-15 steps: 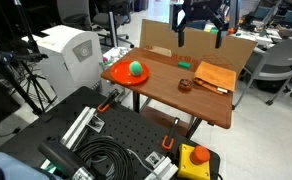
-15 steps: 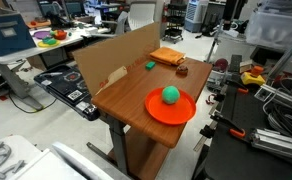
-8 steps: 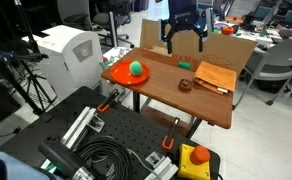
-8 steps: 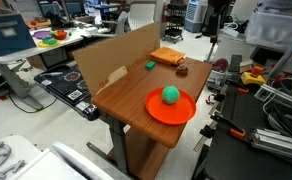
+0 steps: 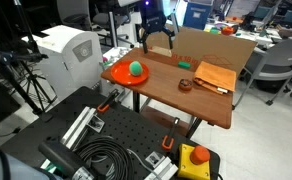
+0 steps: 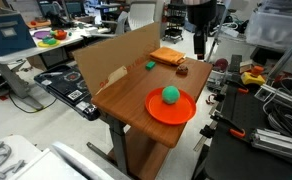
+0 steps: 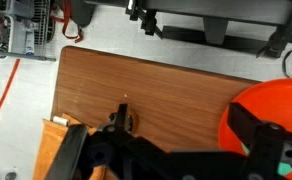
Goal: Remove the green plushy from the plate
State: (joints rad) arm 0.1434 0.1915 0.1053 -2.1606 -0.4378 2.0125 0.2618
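Note:
The green plushy lies on the orange-red plate, and I need to close my gripper on the top of the green plushy point(image 5: 136, 65).
The green plushy point(image 5: 136, 70) lies on the orange-red plate point(image 5: 114, 73) at one end of the wooden table; both exterior views show it point(image 6: 171, 94) on the plate point(image 6: 156, 108). My gripper point(image 5: 157, 45) hangs open and empty above the table, behind the plate and short of it; it is also in the exterior view point(image 6: 201, 50). In the wrist view the open fingers point(image 7: 183, 121) frame bare wood, with the plate's rim point(image 7: 241, 105) at the right. The plushy shows there in part.
A cardboard wall point(image 5: 201, 45) stands along the table's back edge. A folded orange cloth point(image 5: 214, 78), a small dark-green object point(image 5: 185, 66) and a brown round object point(image 5: 184, 84) lie at the other end. A grey machine point(image 5: 68, 50) stands beside the table.
The gripper has travelled along the table from above the cloth end towards the plate end. The plushy and plate have not moved.

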